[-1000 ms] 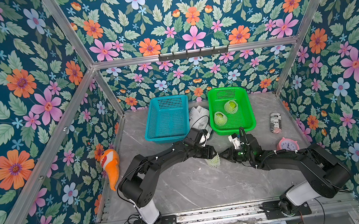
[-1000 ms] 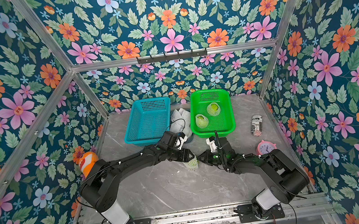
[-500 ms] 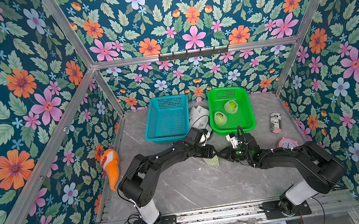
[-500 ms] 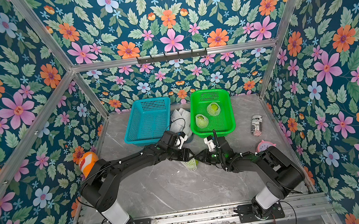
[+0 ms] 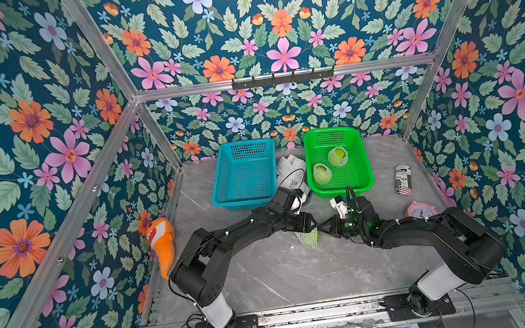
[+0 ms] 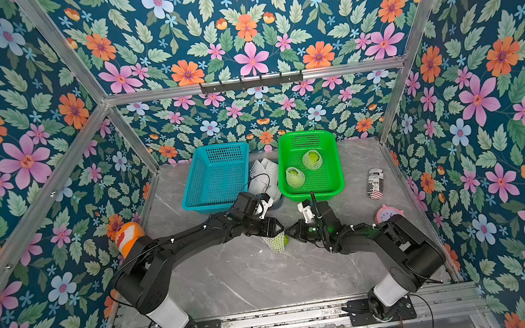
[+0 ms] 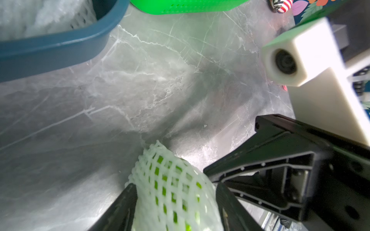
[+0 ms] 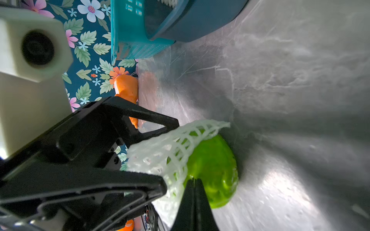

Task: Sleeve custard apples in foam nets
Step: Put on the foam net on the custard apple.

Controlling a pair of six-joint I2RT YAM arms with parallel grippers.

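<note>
The custard apple's green side pokes out past the foam net, so next my right gripper pinches the net's edge [image 8: 185,173] while my left gripper opens and takes a new grip.
In both top views a custard apple, partly sleeved in a white foam net [image 5: 309,238] [image 6: 276,242], sits mid-table. My left gripper [image 7: 175,186] is shut on it, one finger on each side of the net [image 7: 160,160]. The bare green side of the fruit [image 8: 216,170] sticks out past the net's edge [image 8: 170,144]. My right gripper [image 8: 195,180] is shut, its tip against the fruit at that edge, and nothing shows between the jaws. Two more netted custard apples [image 5: 322,173] [image 5: 337,156] lie in the green basket [image 5: 344,192].
A blue basket [image 5: 246,205] stands left of the green one, with a pile of spare foam nets [image 5: 291,168] in a dark tray [image 7: 60,48] between them. An orange fish toy [image 5: 162,240] lies at the left wall. A can [image 5: 403,180] and a pink clock [image 5: 420,211] lie at the right.
My right gripper has edged in toward the netted fruit and its jaws have closed. The left gripper and the fruit have stayed put.
</note>
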